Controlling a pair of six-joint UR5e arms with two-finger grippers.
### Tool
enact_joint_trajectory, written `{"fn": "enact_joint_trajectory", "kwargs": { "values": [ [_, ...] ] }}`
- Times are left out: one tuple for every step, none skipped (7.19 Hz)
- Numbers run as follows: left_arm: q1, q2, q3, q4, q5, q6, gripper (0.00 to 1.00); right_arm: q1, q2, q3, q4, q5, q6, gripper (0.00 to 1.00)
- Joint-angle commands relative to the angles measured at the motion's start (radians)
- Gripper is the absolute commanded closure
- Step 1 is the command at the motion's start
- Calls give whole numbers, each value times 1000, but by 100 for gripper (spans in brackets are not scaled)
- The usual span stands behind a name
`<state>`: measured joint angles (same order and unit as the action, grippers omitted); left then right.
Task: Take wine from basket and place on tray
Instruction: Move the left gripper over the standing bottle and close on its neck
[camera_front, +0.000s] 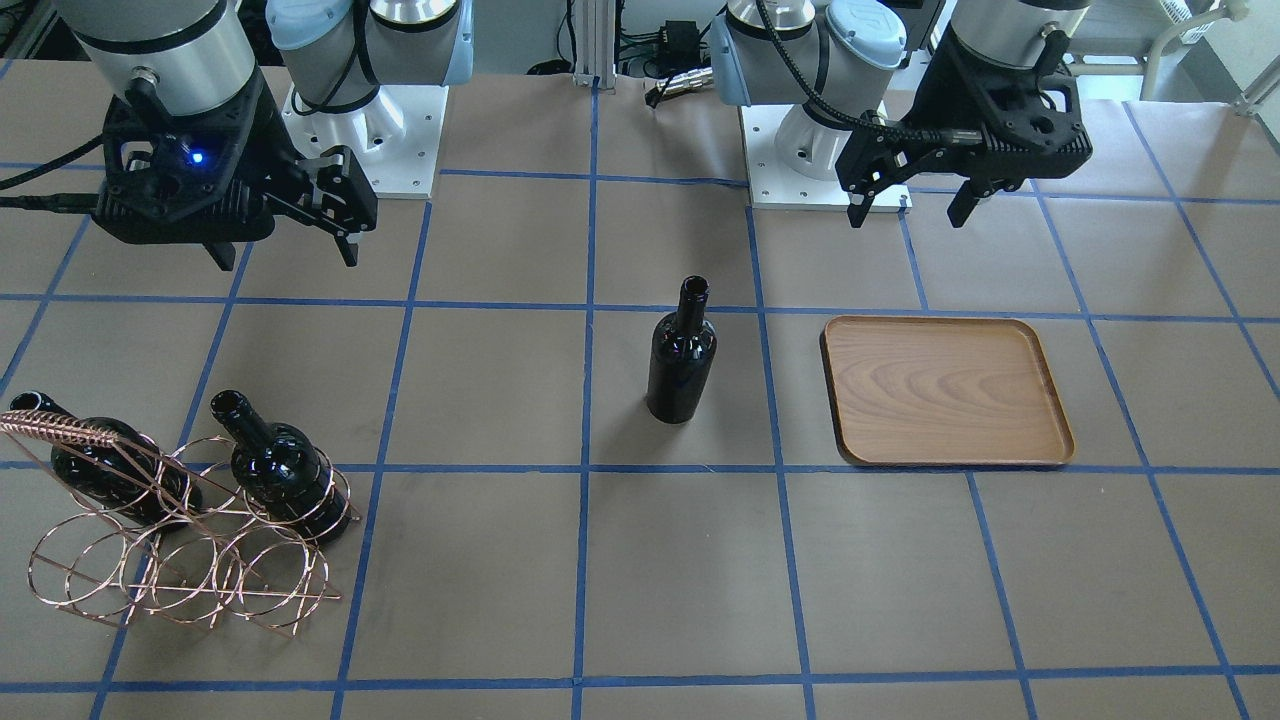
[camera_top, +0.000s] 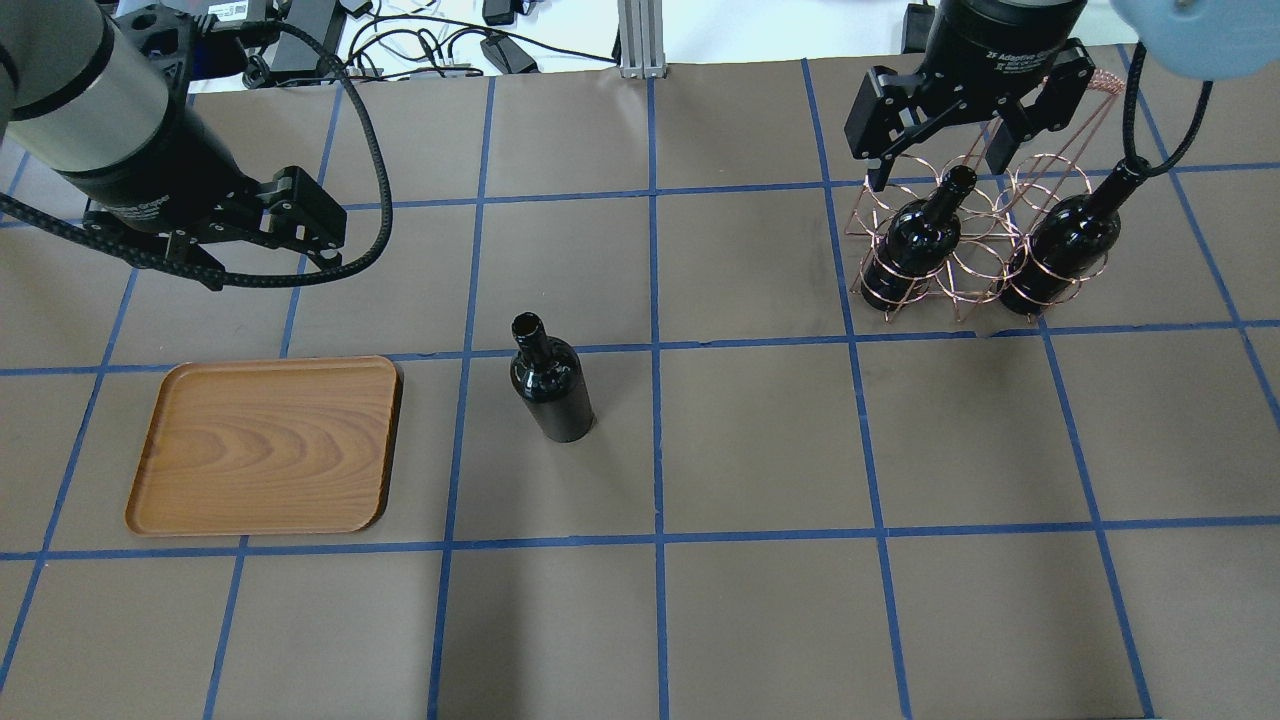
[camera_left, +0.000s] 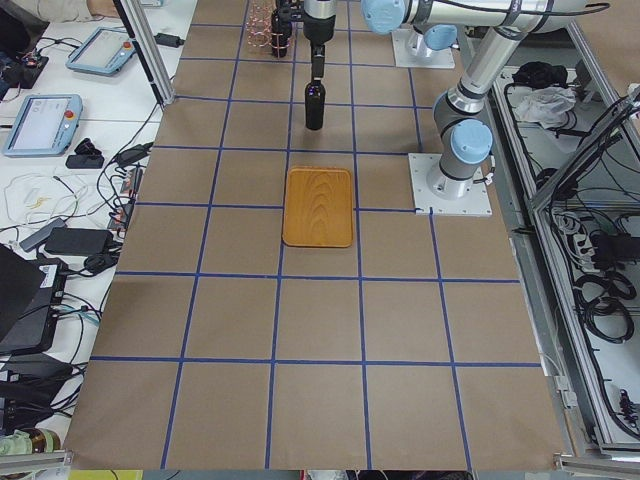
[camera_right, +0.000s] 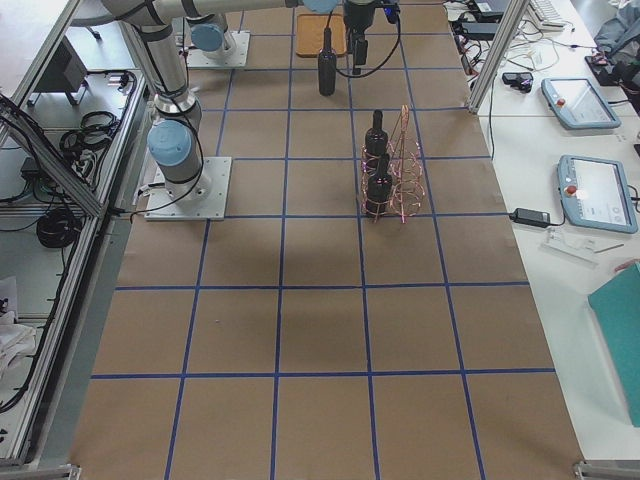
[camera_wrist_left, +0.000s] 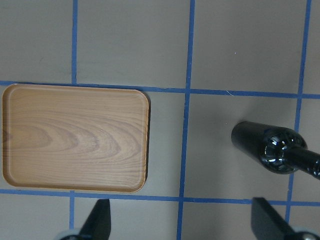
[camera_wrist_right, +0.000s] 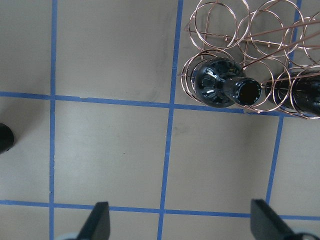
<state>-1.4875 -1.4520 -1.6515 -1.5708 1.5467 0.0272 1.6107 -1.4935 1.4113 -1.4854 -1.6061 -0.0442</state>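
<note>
The neck of the black wine bottle (camera_front: 692, 304) (camera_wrist_left: 304, 160) standing upright between the tray and the basket will be gripped by my left gripper.
One black wine bottle (camera_top: 550, 385) stands upright on the table between the tray and the basket; it also shows in the front view (camera_front: 682, 355). The wooden tray (camera_top: 265, 445) lies empty on the left. The copper wire basket (camera_top: 965, 270) at the far right holds two more bottles (camera_top: 915, 240) (camera_top: 1070, 235), necks tilted up. My left gripper (camera_top: 265, 270) is open and empty, raised beyond the tray. Its wrist view shows the tray (camera_wrist_left: 75, 137) and the standing bottle (camera_wrist_left: 272, 147). My right gripper (camera_top: 935, 165) is open and empty, raised beside the basket, over bare table (camera_wrist_right: 225, 87).
The table is brown paper with a blue tape grid. The arm bases (camera_front: 370, 140) (camera_front: 820, 150) stand at the robot's edge. Cables and an aluminium post (camera_top: 635, 35) lie beyond the far edge. Several basket rings (camera_wrist_right: 215, 35) hold nothing.
</note>
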Motion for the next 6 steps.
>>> {"fn": "enact_joint_trajectory", "kwargs": {
  "values": [
    [-70, -34, 12, 11, -4, -12, 0, -5, -11, 5, -12, -8, 7, 1],
    [-156, -54, 30, 14, -3, -35, 0, -2, -16, 6, -10, -6, 9, 1],
    [-213, -77, 47, 15, -7, -36, 0, -2, -16, 6, -9, -8, 9, 1],
    [-252, -96, 61, 20, -14, -59, 0, -2, -17, 6, -9, -3, 10, 1],
    [-267, -125, 59, 50, -16, -78, 0, -2, -17, 6, -10, -3, 10, 1],
    [-276, -160, 59, 69, -17, -79, 0, -2, -16, 8, -9, -3, 10, 1]
  ]
}}
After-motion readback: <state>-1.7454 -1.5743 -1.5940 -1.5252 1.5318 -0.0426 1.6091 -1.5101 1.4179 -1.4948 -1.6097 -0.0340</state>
